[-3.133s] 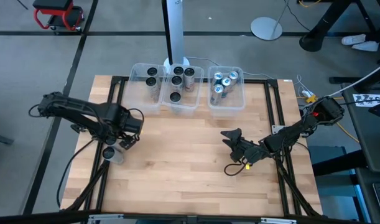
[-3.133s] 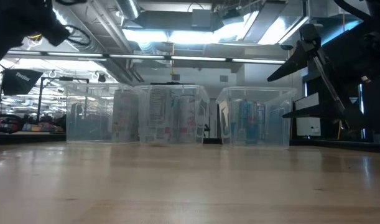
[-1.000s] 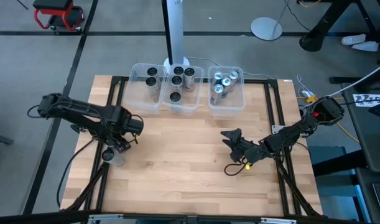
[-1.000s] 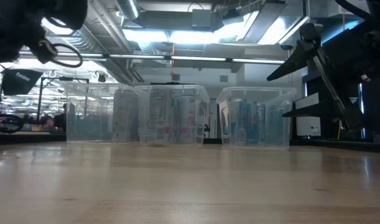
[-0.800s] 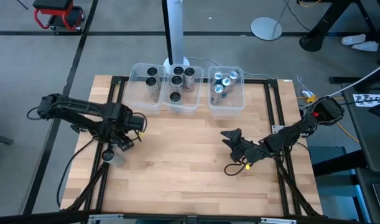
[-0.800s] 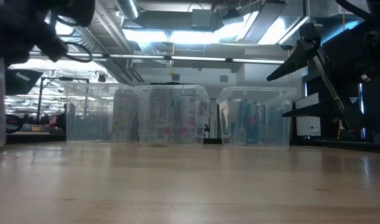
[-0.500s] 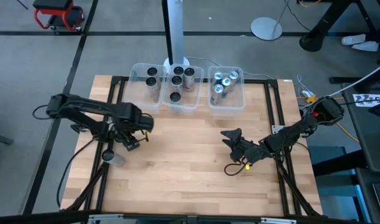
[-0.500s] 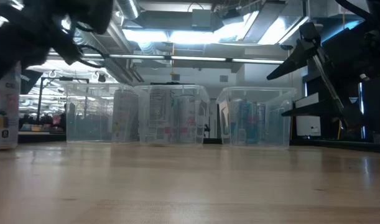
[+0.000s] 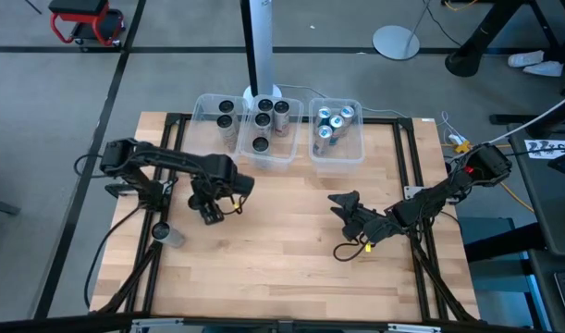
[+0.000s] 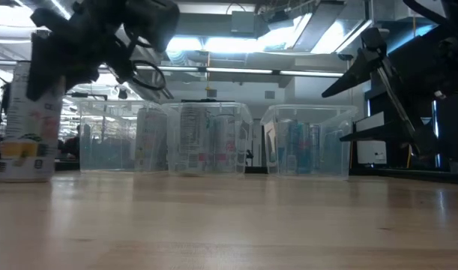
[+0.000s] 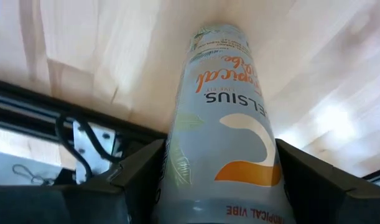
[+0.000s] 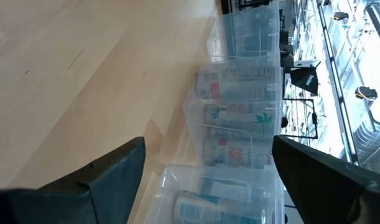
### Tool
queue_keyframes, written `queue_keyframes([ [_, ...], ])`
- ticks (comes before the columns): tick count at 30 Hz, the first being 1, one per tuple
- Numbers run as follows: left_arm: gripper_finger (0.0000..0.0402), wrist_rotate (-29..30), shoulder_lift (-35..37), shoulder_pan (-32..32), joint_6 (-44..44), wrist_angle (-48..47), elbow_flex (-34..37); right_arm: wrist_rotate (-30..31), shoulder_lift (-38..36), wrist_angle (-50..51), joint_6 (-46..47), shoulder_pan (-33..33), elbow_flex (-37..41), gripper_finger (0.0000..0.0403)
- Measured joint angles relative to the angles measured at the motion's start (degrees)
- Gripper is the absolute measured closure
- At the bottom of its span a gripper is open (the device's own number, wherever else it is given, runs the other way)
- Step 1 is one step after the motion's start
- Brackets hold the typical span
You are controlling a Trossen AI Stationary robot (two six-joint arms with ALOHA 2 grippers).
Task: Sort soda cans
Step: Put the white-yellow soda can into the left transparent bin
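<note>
The fingers of my left gripper slant along the side of the silver soda can, so I will stand it up, open and take the can's top (image 10: 23, 66) from straight above.
A silver soda can (image 11: 224, 118) with orange lettering sits between the fingers of my left gripper (image 11: 224, 183), which is shut on it. In the high view my left gripper (image 9: 211, 205) is over the table's left-middle and hides the can. The low view shows the can (image 10: 30, 120) nearly upright under the dark gripper (image 10: 52, 56). My right gripper (image 9: 343, 202) waits open over the table's right-middle, nothing between its fingers (image 12: 96, 180). More soda cans stand in three clear bins (image 9: 268, 153) at the far edge. My left gripper pinches the can's upper side walls (image 11: 177, 168) between its two fingers (image 11: 130, 183). The fingers come from above, slanting down, and run along the can's sides. The can hangs nearly upright below them, its bottom end (image 11: 217, 31) toward the table and, as the low view shows, just clear of it.
The left bin (image 9: 201, 104) and the middle bin hold dark-topped cans; the right bin (image 9: 337, 157) holds blue-topped ones. Another silver cylinder (image 9: 164, 232) stands near the table's left edge. Black frame rails run along both sides. Bare wood lies between the arms.
My left gripper has gone toward the table's right edge with the can, out over the bare wood, and has rolled a little about its own axis. The can has come along, staying nearly upright. My right gripper has kept still.
</note>
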State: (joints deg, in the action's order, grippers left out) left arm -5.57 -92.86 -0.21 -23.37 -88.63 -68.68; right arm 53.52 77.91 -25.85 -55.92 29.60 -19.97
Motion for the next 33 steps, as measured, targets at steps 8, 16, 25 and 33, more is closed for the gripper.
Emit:
queue_keyframes([
  [8, 0.0147, 0.3, 0.0, 0.4, 0.7, 0.3, -0.1, -0.1, 0.0, 0.2, 0.0, 0.0, 0.0, 0.0055],
  [16, 0.0104, 1.1, 0.0, 1.4, -0.5, 1.2, -0.1, -0.1, 0.0, 0.2, 0.1, 0.0, 0.0, 0.0055],
  [25, 0.0074, 1.2, 0.0, 1.4, -0.1, -0.2, -0.4, -0.2, 0.0, 0.2, 0.1, 0.0, 0.0, 0.0055],
  [33, 0.0073, 1.8, 3.2, 1.4, -0.8, -1.2, -6.7, -0.2, 0.0, 0.0, 0.1, 0.0, 0.0, 0.0055],
])
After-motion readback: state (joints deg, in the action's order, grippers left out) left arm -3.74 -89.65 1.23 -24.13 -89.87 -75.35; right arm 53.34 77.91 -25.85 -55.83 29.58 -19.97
